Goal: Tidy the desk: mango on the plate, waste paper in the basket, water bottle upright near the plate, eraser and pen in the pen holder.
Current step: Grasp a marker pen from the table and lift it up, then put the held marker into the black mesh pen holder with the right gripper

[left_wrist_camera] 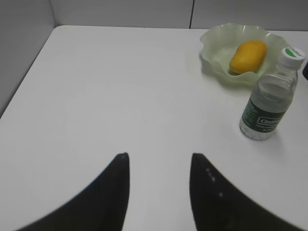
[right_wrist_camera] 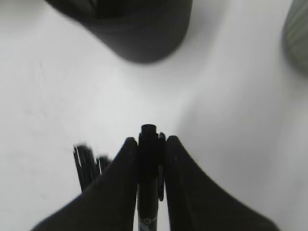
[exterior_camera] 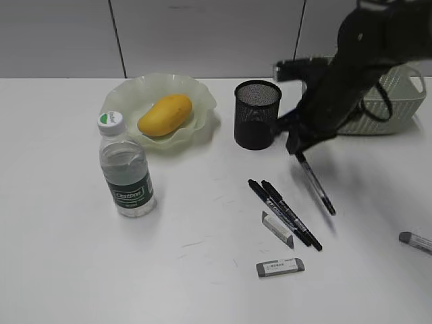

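Observation:
The black pen will go from my right gripper into the mesh pen holder (exterior_camera: 266, 102) (right_wrist_camera: 144, 19), where it will rest against the holder's rim on the side toward the basket.
The mango (exterior_camera: 165, 114) lies in the pale green plate (exterior_camera: 127, 98); both also show in the left wrist view, mango (left_wrist_camera: 248, 56) and plate (left_wrist_camera: 214, 45). The water bottle (exterior_camera: 125, 167) stands upright in front of the plate, also in the left wrist view (left_wrist_camera: 268, 103). My right gripper (exterior_camera: 297, 150) is shut on a black pen (exterior_camera: 316, 183), held slanting above the desk beside the black mesh pen holder (exterior_camera: 256, 113); in the right wrist view the pen (right_wrist_camera: 149, 144) sits between the jaws (right_wrist_camera: 149, 140). My left gripper (left_wrist_camera: 159, 156) is open and empty.
Two black pens (exterior_camera: 287, 214) lie side by side in the middle of the desk with two erasers (exterior_camera: 278, 228) (exterior_camera: 280, 267) near them. The sage-green basket (exterior_camera: 398, 101) stands at the back right behind my right arm. A grey object (exterior_camera: 415, 241) lies at the right edge.

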`<state>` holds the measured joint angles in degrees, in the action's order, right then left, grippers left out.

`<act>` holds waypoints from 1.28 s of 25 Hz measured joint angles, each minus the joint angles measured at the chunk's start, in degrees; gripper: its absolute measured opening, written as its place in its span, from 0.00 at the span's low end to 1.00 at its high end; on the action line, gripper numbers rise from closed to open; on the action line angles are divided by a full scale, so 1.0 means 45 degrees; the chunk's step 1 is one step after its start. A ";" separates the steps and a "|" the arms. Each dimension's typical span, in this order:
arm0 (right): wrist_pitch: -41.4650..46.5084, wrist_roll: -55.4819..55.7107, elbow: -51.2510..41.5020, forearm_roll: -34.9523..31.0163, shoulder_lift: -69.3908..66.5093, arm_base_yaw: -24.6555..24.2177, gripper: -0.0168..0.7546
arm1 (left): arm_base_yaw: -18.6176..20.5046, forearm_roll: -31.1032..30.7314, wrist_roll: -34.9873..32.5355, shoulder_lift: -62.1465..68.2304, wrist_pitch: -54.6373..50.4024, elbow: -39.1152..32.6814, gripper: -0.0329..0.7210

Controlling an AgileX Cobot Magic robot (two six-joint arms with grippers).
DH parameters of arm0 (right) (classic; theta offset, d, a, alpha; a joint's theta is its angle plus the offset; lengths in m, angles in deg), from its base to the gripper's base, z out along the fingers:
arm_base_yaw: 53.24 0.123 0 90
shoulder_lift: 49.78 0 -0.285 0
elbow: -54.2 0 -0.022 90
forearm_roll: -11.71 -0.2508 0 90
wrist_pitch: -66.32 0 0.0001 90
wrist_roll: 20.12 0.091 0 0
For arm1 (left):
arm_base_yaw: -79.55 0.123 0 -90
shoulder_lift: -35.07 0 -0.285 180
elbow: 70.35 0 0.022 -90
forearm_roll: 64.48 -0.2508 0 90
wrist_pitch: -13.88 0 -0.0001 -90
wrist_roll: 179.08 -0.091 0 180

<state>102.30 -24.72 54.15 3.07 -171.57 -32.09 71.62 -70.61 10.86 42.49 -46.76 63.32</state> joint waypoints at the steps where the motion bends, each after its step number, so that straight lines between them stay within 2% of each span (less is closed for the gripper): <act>1: -0.0628 -0.0059 -0.0089 -0.0041 0.0653 0.0000 0.20 | 0.0000 0.0000 0.0000 0.0000 0.0000 0.0000 0.45; 4: -0.4184 -0.0359 -0.0921 -0.0138 0.2578 0.0000 0.20 | 0.0000 0.0000 0.0000 0.0000 0.0000 0.0000 0.43; 9: -1.3192 -0.0338 -0.2576 -0.0179 0.3212 0.0000 0.20 | 0.0000 0.0000 0.0000 0.0000 0.0000 0.0000 0.39; 12: -1.6673 0.0777 -0.2665 0.1067 0.1798 0.0000 0.20 | 0.0000 0.0000 0.0000 0.0000 0.0000 0.0000 0.37; 14: -1.8119 0.1484 -0.2652 0.2222 0.0759 0.0000 0.20 | 0.0000 0.0000 0.0000 0.0000 0.0000 0.0000 0.37; 18: -1.8880 0.2148 -0.2601 0.3075 -0.0808 0.0000 0.20 | 0.0000 0.0012 0.0000 0.0000 0.0000 0.0000 0.36; 23: -1.8528 0.2505 -0.2573 0.3528 -0.1466 0.0000 0.22 | 0.0000 0.0012 0.0000 0.0000 0.0000 0.0000 0.36; 28: -1.7680 0.3120 -0.2521 0.4460 -0.1466 0.0000 0.56 | 0.0000 0.0012 0.0000 0.0000 0.0000 0.0000 0.36; 32: -1.5927 0.3841 -0.2533 0.4974 -0.0713 0.0000 0.63 | 0.0000 0.0024 0.0000 0.0000 0.0000 0.0000 0.36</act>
<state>30.63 -7.43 42.76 25.45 -174.78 -32.09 71.62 -70.50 10.86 42.49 -46.76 63.32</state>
